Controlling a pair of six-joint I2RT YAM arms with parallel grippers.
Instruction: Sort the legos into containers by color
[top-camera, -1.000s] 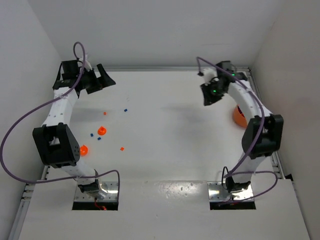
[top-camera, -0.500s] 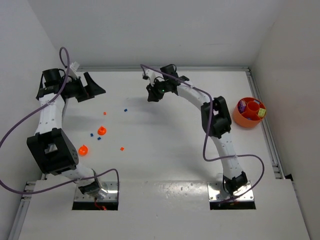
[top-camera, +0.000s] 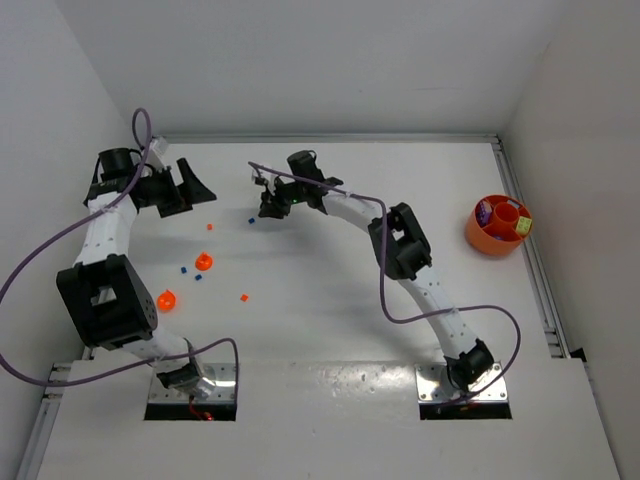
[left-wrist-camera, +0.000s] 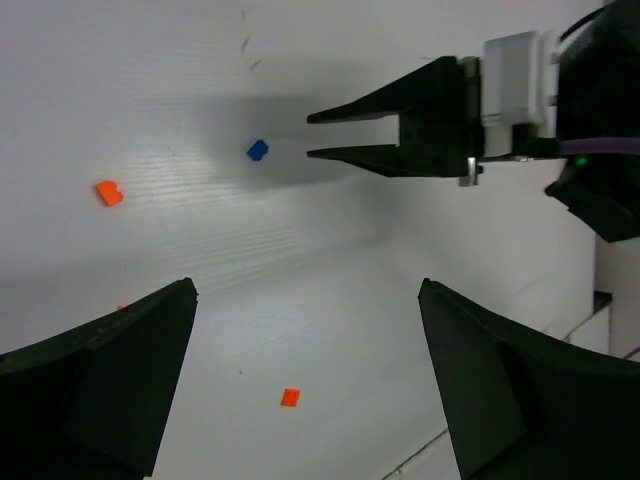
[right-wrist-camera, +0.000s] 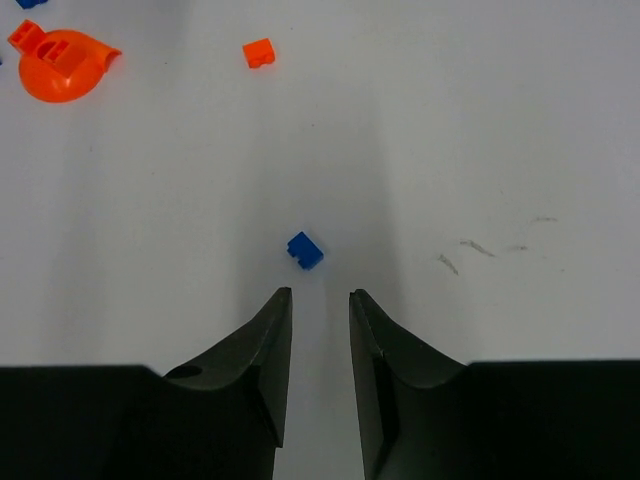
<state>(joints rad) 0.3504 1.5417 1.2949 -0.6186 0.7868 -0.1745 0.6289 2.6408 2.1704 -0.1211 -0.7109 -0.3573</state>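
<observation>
My left gripper is to close next on the sides of the blue lego (top-camera: 252, 220) (left-wrist-camera: 258, 150) that lies just ahead of my right gripper's fingers.
A blue lego (right-wrist-camera: 305, 250) lies on the white table just ahead of my right gripper (right-wrist-camera: 319, 293), whose jaws stand a narrow gap apart with nothing between them. From above, that gripper (top-camera: 268, 205) is reached far over to the left, beside the same blue lego (top-camera: 251, 220). My left gripper (top-camera: 195, 182) hovers wide open at the back left and holds nothing. Its own view shows the blue lego (left-wrist-camera: 258, 150), two orange legos (left-wrist-camera: 109, 192) (left-wrist-camera: 290, 397) and the right gripper's fingers (left-wrist-camera: 340, 133). More blue legos (top-camera: 183, 269) lie by a small orange cup (top-camera: 203, 262).
An orange bowl (top-camera: 476, 232) at the right edge holds an orange cup and purple and lime blocks. A second small orange cup (top-camera: 167, 299) sits beside the left arm's elbow. White walls close the table in at the back and sides.
My right arm has swung from beside the orange bowl across the table to the blue lego at the left. The left gripper has shifted slightly and stayed open.
</observation>
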